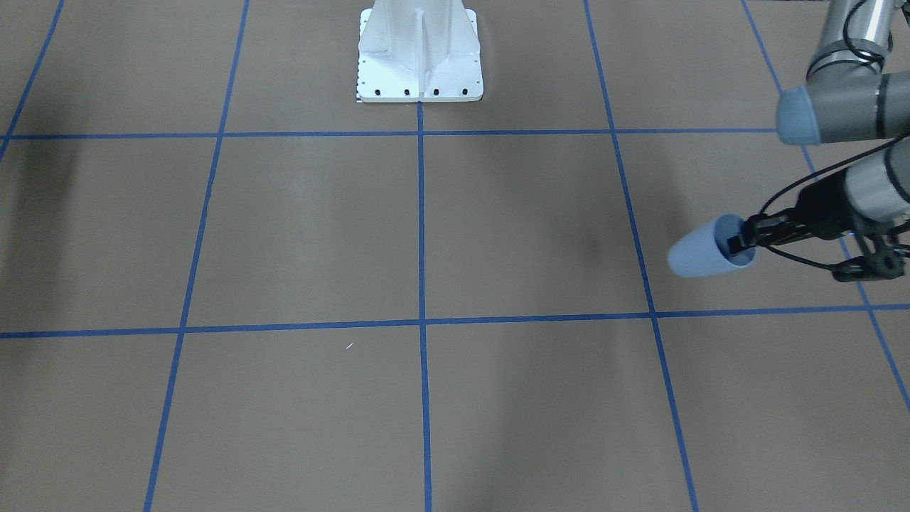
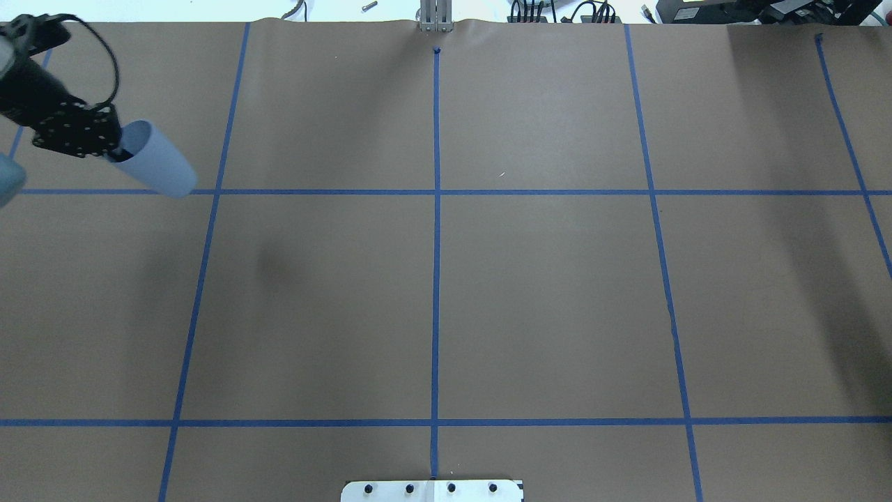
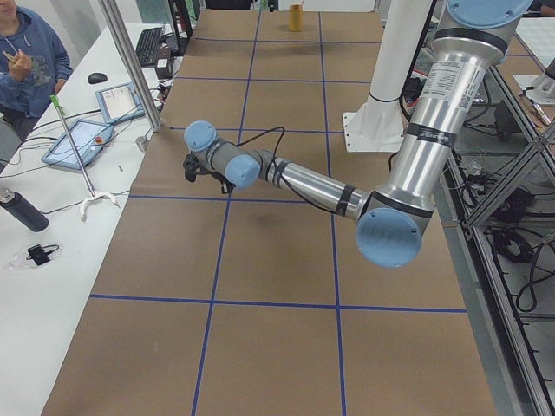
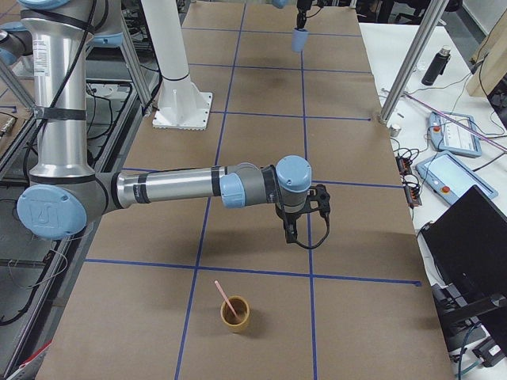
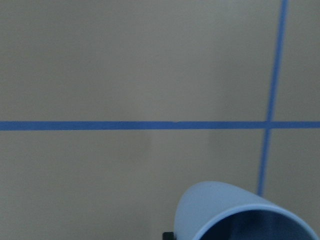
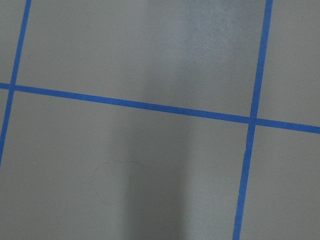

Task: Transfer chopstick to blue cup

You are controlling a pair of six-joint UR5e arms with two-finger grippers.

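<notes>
I will use my left gripper to set the blue cup down on the tape line [image 1: 421, 257] between crossings, in front of the white robot base.
My left gripper [image 1: 739, 242] is shut on the rim of the blue cup [image 1: 707, 252], with one finger inside it. The cup is held off the table, tipped on its side with its base pointing away from the wrist. It also shows in the overhead view as the blue cup [image 2: 157, 166] at the far left, and its rim fills the bottom of the left wrist view [image 5: 240, 215]. The pale pink chopstick [image 4: 226, 297] leans in a small brown cup [image 4: 235, 314] near the table's end. The right gripper [image 4: 293, 231] hangs a little beyond that cup, apart from it, with its fingers wide open.
A white post [image 1: 419, 60] stands at the middle of the table's edge. Blue tape lines grid the brown table cover. A side table with tablets [image 3: 76, 141], a dark bottle [image 3: 22, 210] and a person [image 3: 26, 52] lies past the table's edge. A metal post [image 3: 130, 65] rises by the middle of the table's other long edge.
</notes>
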